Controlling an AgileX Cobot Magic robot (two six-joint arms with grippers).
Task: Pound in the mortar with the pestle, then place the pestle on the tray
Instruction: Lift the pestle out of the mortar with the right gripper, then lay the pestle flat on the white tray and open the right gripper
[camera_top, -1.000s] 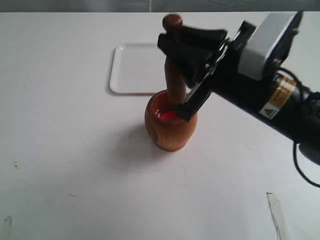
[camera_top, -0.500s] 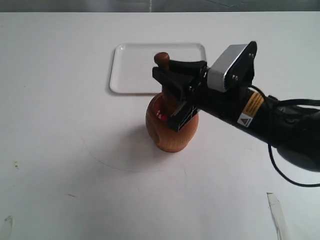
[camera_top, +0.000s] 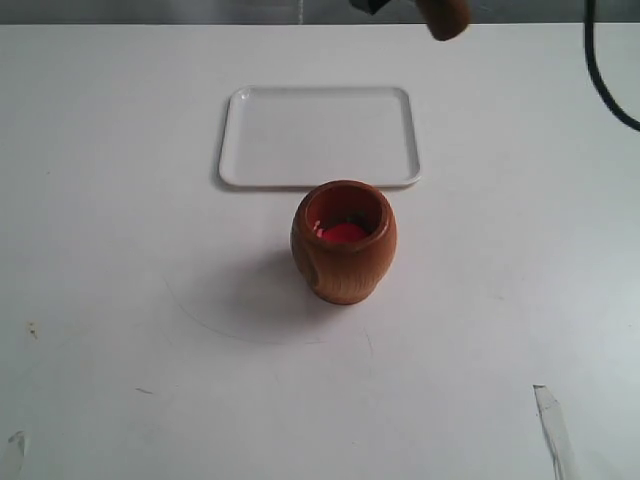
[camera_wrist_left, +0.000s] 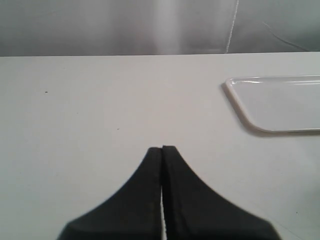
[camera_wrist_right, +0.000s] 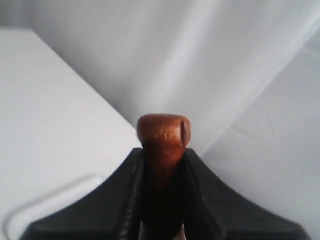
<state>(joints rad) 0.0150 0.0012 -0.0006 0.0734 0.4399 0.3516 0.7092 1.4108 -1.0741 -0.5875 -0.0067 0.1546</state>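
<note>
Next, my right gripper puts the pestle down on the far half of the white tray (camera_top: 332, 112), close to the tray's back rim.
The reddish-brown mortar (camera_top: 344, 241) stands upright mid-table, red showing inside it. Just behind it lies the white tray (camera_top: 318, 137), also seen at the edge of the left wrist view (camera_wrist_left: 280, 102). High at the top edge of the exterior view, only the thick end of the pestle (camera_top: 444, 16) shows. In the right wrist view the right gripper (camera_wrist_right: 162, 160) is shut on the pestle (camera_wrist_right: 163, 135), whose end sticks out past the fingertips. The left gripper (camera_wrist_left: 162, 150) hovers over bare table, jaws pressed together with nothing between them.
A black cable (camera_top: 605, 70) hangs at the upper right. A strip of clear tape (camera_top: 555, 425) lies on the table near the front right. A corner of the tray (camera_wrist_right: 55, 202) shows below the right gripper.
The right gripper has lifted the pestle out of the mortar and risen almost out of the exterior view. The mortar stays in place.
</note>
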